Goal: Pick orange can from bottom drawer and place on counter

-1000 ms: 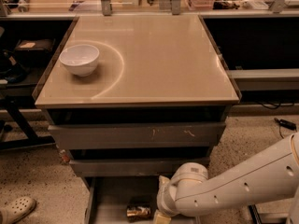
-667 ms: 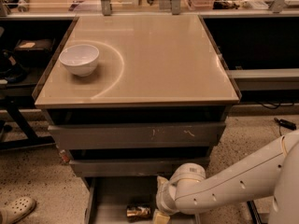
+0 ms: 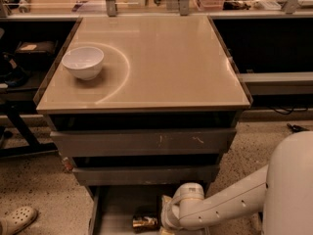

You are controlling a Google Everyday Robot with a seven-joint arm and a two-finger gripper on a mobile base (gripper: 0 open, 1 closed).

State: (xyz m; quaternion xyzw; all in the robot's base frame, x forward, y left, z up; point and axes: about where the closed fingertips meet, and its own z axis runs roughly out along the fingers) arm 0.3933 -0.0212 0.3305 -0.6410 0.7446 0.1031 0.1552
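The orange can's near end point(image 3: 153, 222) faces my white wrist in the open bottom drawer. My gripper should close on that end next.
The orange can point(image 3: 145, 223) lies on its side on the floor of the open bottom drawer point(image 3: 115, 207), at the lower edge of the camera view. My gripper point(image 3: 165, 223) reaches down into that drawer just right of the can, at its end; whether it touches the can I cannot tell. The white wrist point(image 3: 185, 205) and forearm come in from the lower right. The beige counter point(image 3: 161, 58) with its pale arc mark fills the upper middle of the view.
A white bowl point(image 3: 83, 61) stands on the counter's left side. Two wider grey drawers point(image 3: 144, 142) sit shut above the open one. Dark shelving flanks the cabinet on both sides. A pale shoe point(image 3: 17, 220) lies on the speckled floor at the lower left.
My arm has sunk lower and a little to the left, bringing the gripper closer to the can. The can, bowl and drawers have not moved.
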